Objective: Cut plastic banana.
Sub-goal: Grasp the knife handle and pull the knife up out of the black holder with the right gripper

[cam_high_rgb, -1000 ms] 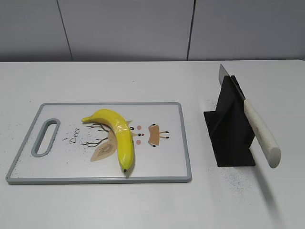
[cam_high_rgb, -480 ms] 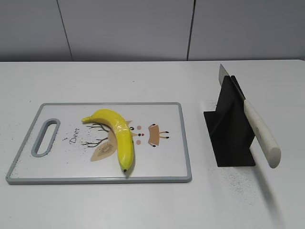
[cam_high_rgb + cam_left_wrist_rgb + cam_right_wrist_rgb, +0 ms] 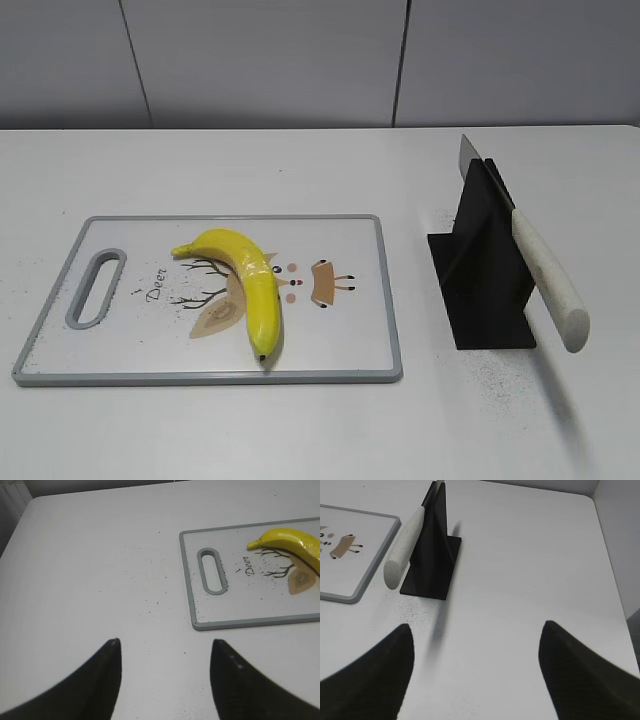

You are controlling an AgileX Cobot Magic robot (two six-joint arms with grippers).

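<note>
The right gripper should close on the middle of the white handle [image 3: 547, 273] [image 3: 405, 548] of the knife in the black stand, because that knife cuts the plastic banana.
The plastic banana [image 3: 247, 280] is glossy yellow and curved. It lies on a white cutting board [image 3: 340, 345] with a grey rim at the left of the table; its stem end shows in the left wrist view [image 3: 292, 541]. A knife [image 3: 545, 280] with a white handle rests slanted in a black stand [image 3: 482, 270] to the right of the board, also in the right wrist view [image 3: 405, 542]. My left gripper [image 3: 164, 642] is open over bare table, left of and nearer than the board. My right gripper [image 3: 477, 625] is open, near side of the stand. Neither gripper shows in the exterior view.
The board [image 3: 192, 597] has a handle slot [image 3: 212, 571] at its left end and a deer print. Dark specks lie on the white table around the board and stand. The table's right edge [image 3: 610, 565] is close to the right gripper. A grey wall stands behind.
</note>
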